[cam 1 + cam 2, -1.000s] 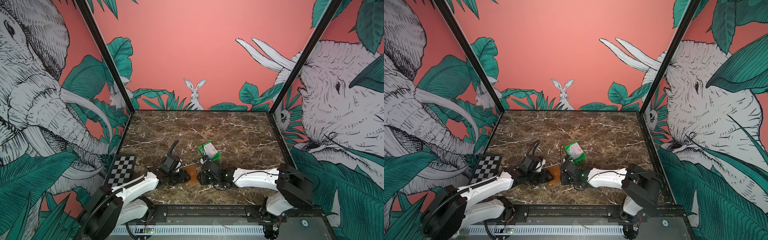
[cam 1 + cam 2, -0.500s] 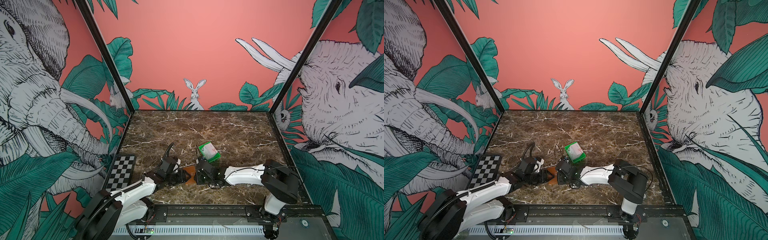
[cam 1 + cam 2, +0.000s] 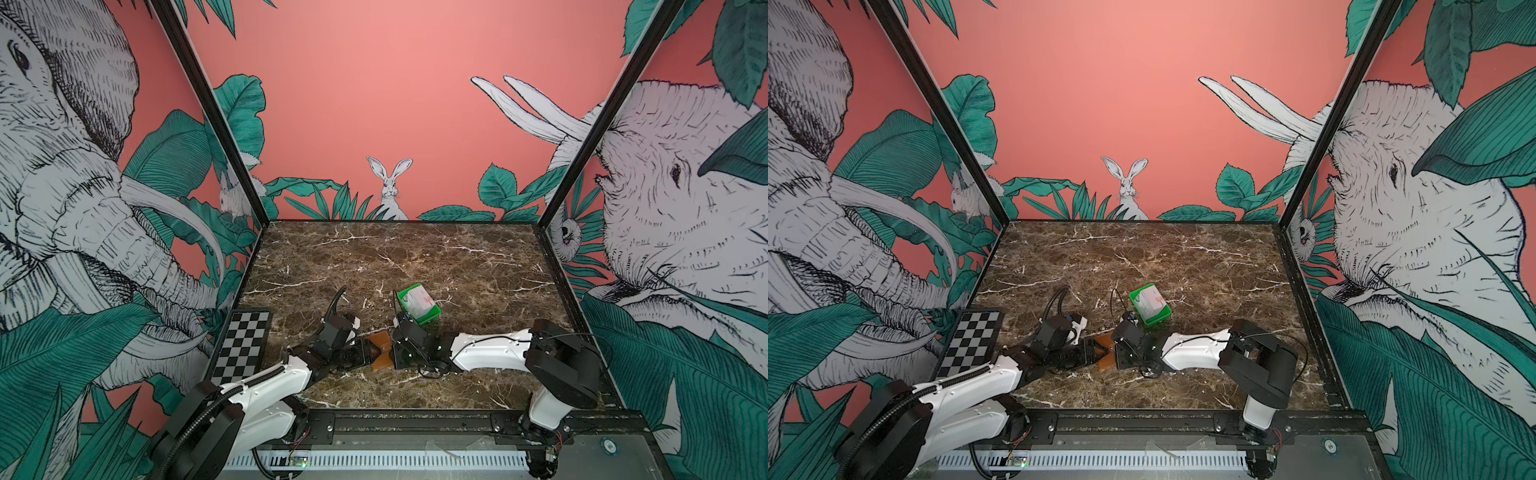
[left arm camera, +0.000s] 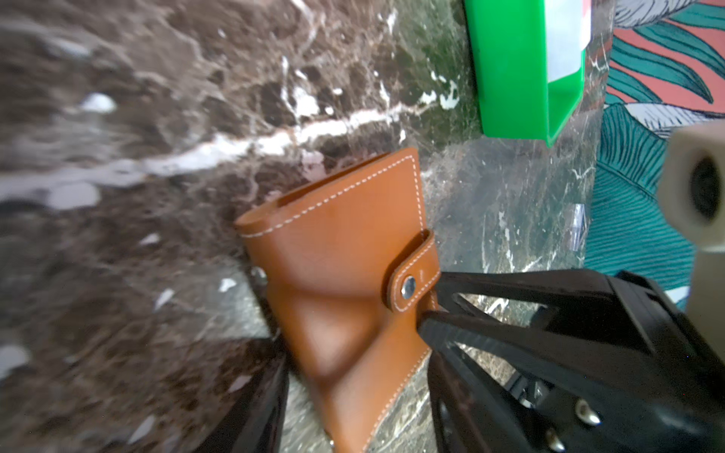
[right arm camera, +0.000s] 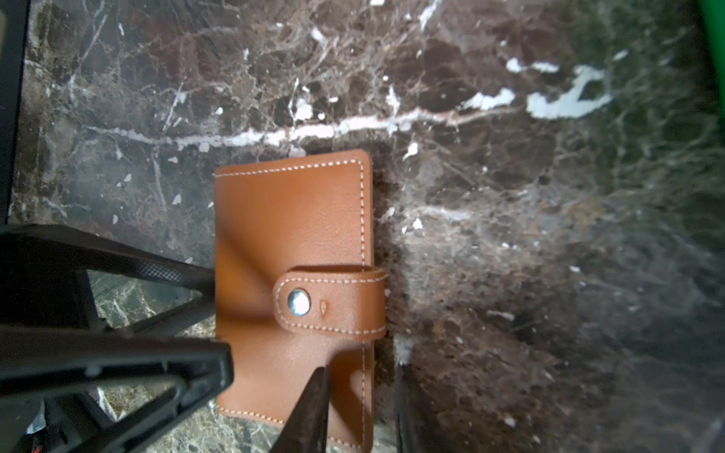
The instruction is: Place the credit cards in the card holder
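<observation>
My right gripper is straddling the card holder's edge below the fastened snap tab (image 5: 294, 302), so it should stay there while my left gripper moves in closer from the opposite side.
The card holder (image 3: 380, 354) (image 3: 1103, 352), a tan wallet with its snap tab fastened, is held bent and off the marble between both grippers. My left gripper (image 4: 355, 372) (image 3: 365, 353) is open, one finger on each side of the holder's (image 4: 345, 243) near corner, with marble showing in the gaps. My right gripper (image 5: 361, 372) (image 3: 395, 353) is narrowly open astride the holder's (image 5: 290, 227) tab-side edge below the tab, one finger over the leather, one off the side. The credit cards (image 3: 417, 301) (image 3: 1149, 299), white with red print, sit in the green tray behind.
The green tray (image 3: 428, 319) (image 4: 510, 78) stands just behind my right gripper. A checkerboard plate (image 3: 243, 345) lies at the left wall. Black frame rails and printed walls close in the marble floor (image 3: 415, 257) on three sides.
My right jaws have narrowed around the holder's edge and the right arm's elbow has swung leftward. The left gripper shifted slightly. The holder stays where it was.
</observation>
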